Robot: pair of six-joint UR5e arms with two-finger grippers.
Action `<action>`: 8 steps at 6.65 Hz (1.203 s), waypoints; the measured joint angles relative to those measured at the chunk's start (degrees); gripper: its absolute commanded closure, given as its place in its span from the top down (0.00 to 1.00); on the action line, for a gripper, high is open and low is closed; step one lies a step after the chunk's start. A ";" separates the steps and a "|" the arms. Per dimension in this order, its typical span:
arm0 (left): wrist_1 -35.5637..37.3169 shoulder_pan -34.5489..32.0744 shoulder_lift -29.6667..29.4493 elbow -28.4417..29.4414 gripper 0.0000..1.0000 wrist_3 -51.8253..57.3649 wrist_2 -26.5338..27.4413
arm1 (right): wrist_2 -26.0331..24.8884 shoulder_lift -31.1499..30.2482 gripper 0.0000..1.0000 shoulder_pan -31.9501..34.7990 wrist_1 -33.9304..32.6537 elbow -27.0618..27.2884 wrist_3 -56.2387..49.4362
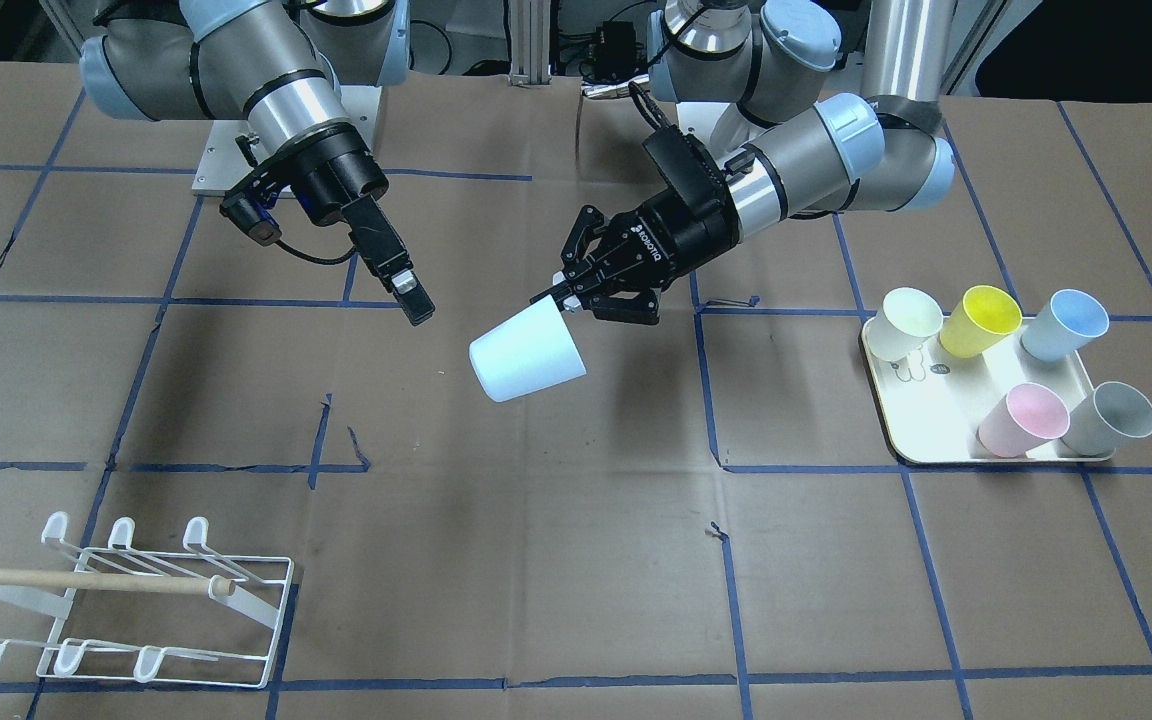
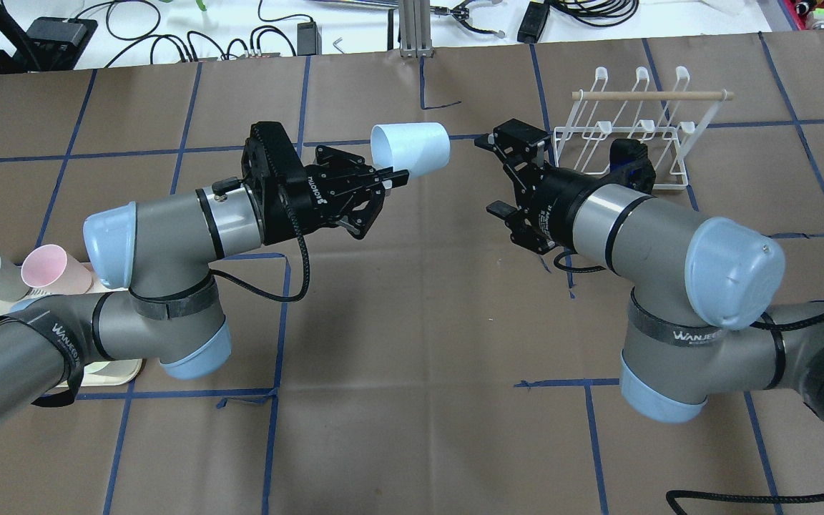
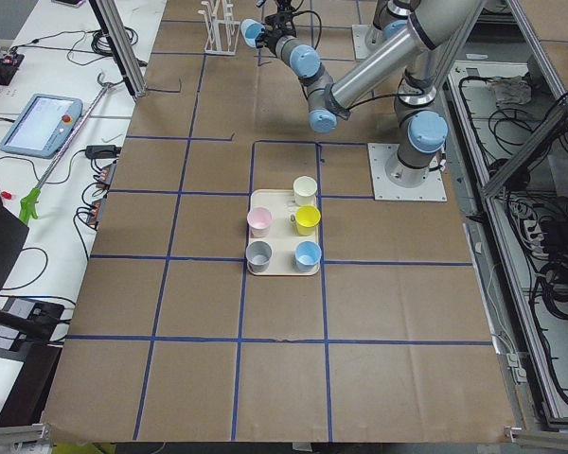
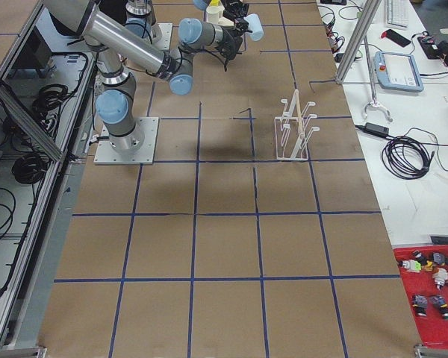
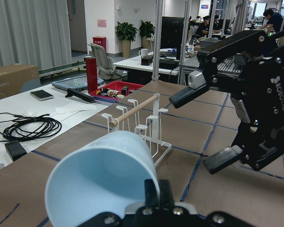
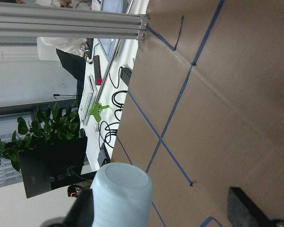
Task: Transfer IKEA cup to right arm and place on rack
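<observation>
Next, I close my right gripper on the cup's side (image 1: 517,376) (image 6: 102,202) close to its base, since my left gripper is holding the cup by its rim.
My left gripper (image 2: 390,179) is shut on the rim of a pale blue IKEA cup (image 2: 412,149) and holds it on its side in the air over the table's middle. It also shows in the front view, gripper (image 1: 561,290) and cup (image 1: 526,352). My right gripper (image 2: 491,175) is open and empty, a short gap from the cup's base, pointing at it. In the right wrist view the cup's base (image 6: 120,194) faces the camera between the spread fingers (image 6: 246,213). The white wire rack (image 2: 626,136) with its wooden dowel stands just behind the right gripper.
A cream tray (image 1: 936,420) on the left arm's side holds several cups standing upright: cream, yellow, blue, pink, grey. The table is brown paper with blue tape lines. Cables and devices lie beyond the far edge (image 2: 276,32).
</observation>
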 measured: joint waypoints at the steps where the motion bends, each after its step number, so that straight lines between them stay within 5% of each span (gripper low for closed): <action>1: 0.07 -0.02 -0.01 0.04 0.04 -0.03 0.10 | -0.17 0.34 0.99 0.08 -0.01 -0.83 1.28; 8: 0.11 -0.04 -0.02 0.03 0.05 -0.25 0.46 | -2.30 7.73 0.96 5.49 0.03 -8.52 2.27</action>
